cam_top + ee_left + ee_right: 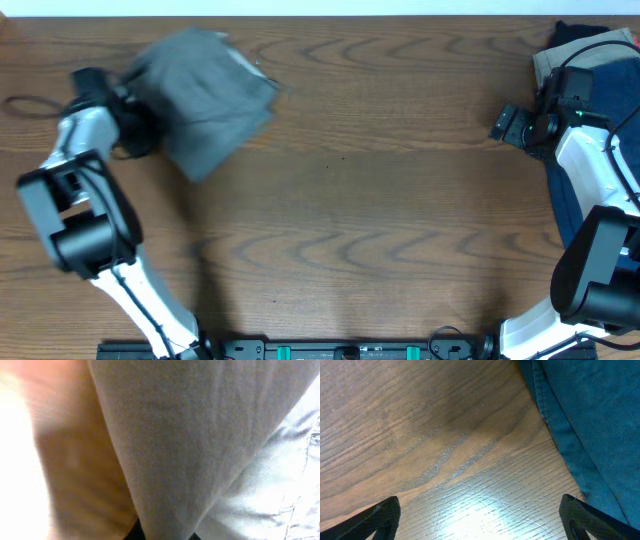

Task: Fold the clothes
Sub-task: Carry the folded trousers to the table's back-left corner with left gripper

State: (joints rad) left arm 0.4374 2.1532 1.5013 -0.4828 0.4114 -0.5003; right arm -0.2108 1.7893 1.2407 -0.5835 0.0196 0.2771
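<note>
Next, my left gripper releases the grey shorts at the table's far edge (152, 61), just beyond the dark cable loop.
The grey shorts (205, 95) are bunched and blurred at the far left of the table. My left gripper (132, 100) is shut on their left edge. In the left wrist view grey cloth (200, 450) fills the middle and right of the frame and runs down between the jaw tips (165, 536). A navy-blue garment (570, 200) and a tan garment (548, 62) lie at the far right edge. My right gripper (512, 125) is open and empty over bare wood, just left of the navy cloth (590, 420); its fingertips (480, 520) stand wide apart.
The wooden table (380, 200) spreads between the two arms. A dark cable (30, 105) loops at the far left edge. The arm bases and a black rail (340, 350) sit along the front edge.
</note>
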